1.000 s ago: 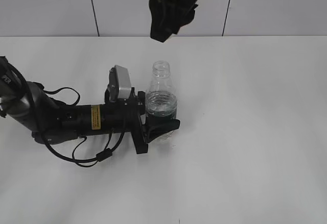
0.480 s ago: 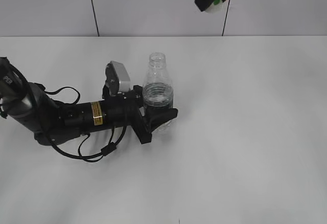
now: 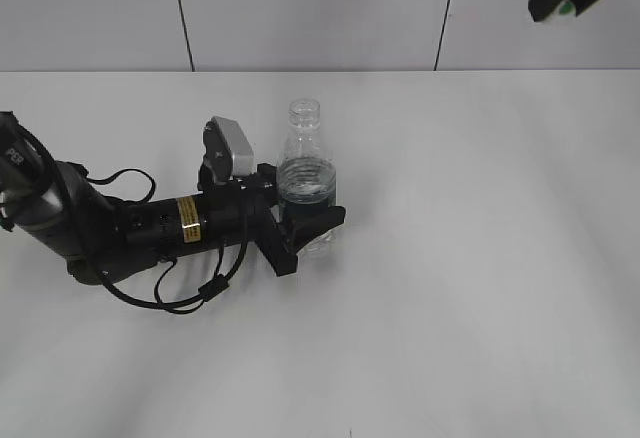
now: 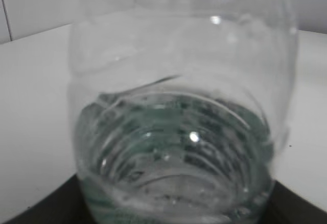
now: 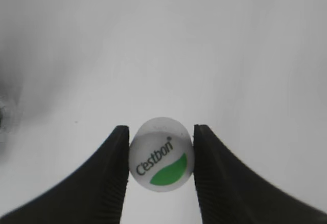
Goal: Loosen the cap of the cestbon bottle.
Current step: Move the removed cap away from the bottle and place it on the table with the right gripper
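Note:
My right gripper should put the white cap down on the bare table well out from the bottle (image 3: 503, 189), opposite my left gripper.
The clear ribbed cestbon bottle (image 3: 306, 183) stands upright on the white table, its neck open with no cap on it. It fills the left wrist view (image 4: 179, 127). My left gripper (image 3: 305, 226) is shut on the bottle's lower body from the left. My right gripper (image 3: 560, 3) is high at the top right edge of the exterior view. It is shut on the white cap (image 5: 161, 154), whose green leaf mark and "Cestbon" print face the right wrist camera. The cap also shows as a white and green speck in the exterior view (image 3: 566, 6).
The left arm (image 3: 120, 228) lies low across the table on the left with loose cables around it. The white table (image 3: 480, 258) stretches to a tiled wall at the back.
My right gripper has moved from above the bottle to the far upper right, carrying the cap. The left gripper and bottle have shifted slightly back and left.

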Robot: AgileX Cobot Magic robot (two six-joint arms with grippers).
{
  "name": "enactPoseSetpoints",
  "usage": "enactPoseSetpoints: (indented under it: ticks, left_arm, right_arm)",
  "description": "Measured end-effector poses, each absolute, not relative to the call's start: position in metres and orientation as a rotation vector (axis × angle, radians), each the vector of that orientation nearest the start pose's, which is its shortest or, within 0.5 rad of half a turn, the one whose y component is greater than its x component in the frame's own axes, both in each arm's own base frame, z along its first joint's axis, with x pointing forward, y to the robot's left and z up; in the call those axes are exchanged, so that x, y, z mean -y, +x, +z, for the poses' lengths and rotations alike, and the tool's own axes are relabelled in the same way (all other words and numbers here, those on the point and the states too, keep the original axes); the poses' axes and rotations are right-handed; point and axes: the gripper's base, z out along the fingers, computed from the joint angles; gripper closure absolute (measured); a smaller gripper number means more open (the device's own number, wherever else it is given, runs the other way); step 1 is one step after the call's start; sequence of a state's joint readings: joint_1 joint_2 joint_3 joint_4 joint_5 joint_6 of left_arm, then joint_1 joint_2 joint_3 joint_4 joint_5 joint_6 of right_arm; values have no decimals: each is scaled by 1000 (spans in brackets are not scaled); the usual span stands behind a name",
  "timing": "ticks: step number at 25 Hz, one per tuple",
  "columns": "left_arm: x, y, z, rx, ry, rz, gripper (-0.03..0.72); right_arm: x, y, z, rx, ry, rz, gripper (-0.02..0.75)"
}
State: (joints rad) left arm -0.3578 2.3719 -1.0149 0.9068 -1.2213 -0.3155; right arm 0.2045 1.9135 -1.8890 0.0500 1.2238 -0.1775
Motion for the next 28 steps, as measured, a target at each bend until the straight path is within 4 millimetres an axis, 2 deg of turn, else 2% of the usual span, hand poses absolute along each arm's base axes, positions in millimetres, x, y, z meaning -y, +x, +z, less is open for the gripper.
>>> enactPoseSetpoints:
  ticks: [2,4,7,11,13,18,22,28]
  left_arm:
    - [198,337,45,-1540,973,-931,278]
    - [198,337,45,-1540,972,-930,278]
    - [198,337,45,-1540,971,-929,278]
    - [197,337,45,-1540,968,-922,278]
    - [197,338,45,-1536,971,-915,278]
    - [197,339,45,-1538,962,-904,278]
    - [197,339,45,-1537,960,-901,278]
    - [197,339,45,-1537,959,-900,278]
  right_arm:
    - [-74,418,314,-2731,-461,66,446]
    - [-68,424,303,-2760,-446,63,446]
    - [-69,428,282,-2812,-451,82,446]
    - [-70,434,243,-2846,-450,98,446]
    - [-70,433,219,-2868,-452,102,446]
    - [-70,424,173,-2836,-438,120,446]
    - [-68,419,149,-2796,-422,105,446]
    - [-68,418,127,-2798,-441,96,446]
